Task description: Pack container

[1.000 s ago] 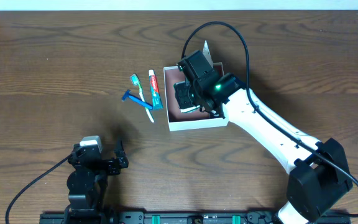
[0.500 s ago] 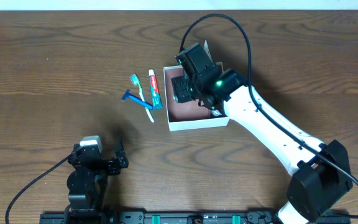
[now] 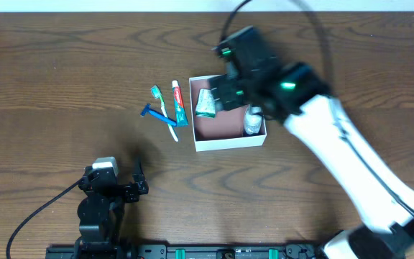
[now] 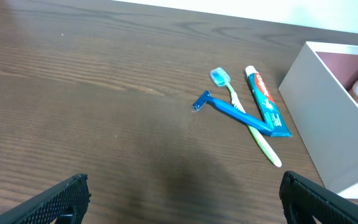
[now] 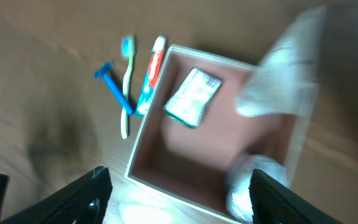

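My left gripper is next to move to the middle of the handle (image 3: 161, 117) (image 4: 235, 112) on the blue razor, which lies across the green toothbrush, and it should close there.
The container (image 3: 228, 143) is a shallow white box with a reddish-brown inside, at the table's middle. A green-and-white packet (image 3: 205, 103) and a small white bottle (image 3: 251, 121) lie in it. A toothpaste tube (image 3: 180, 103), a green toothbrush (image 3: 162, 107) and a blue razor (image 3: 157, 115) lie on the table just left of it. My right gripper (image 3: 230, 89) hovers open and empty above the box, blurred. Its wrist view shows the container (image 5: 146, 121), packet (image 5: 193, 96) and bottle (image 5: 250, 183) below the gripper (image 5: 179, 199). My left gripper (image 3: 113, 188) is open and empty near the front edge.
In the left wrist view the razor (image 4: 232, 109), toothbrush (image 4: 244, 119) and toothpaste (image 4: 267, 102) lie ahead of the left gripper (image 4: 185, 199), with the container wall (image 4: 319, 112) to the right. A white pointed tube (image 5: 284, 68) stands in the box's far side.
My right gripper has lifted up out of the box and opened a little wider. The green-and-white packet now lies uncovered in the box. The left arm has not moved.
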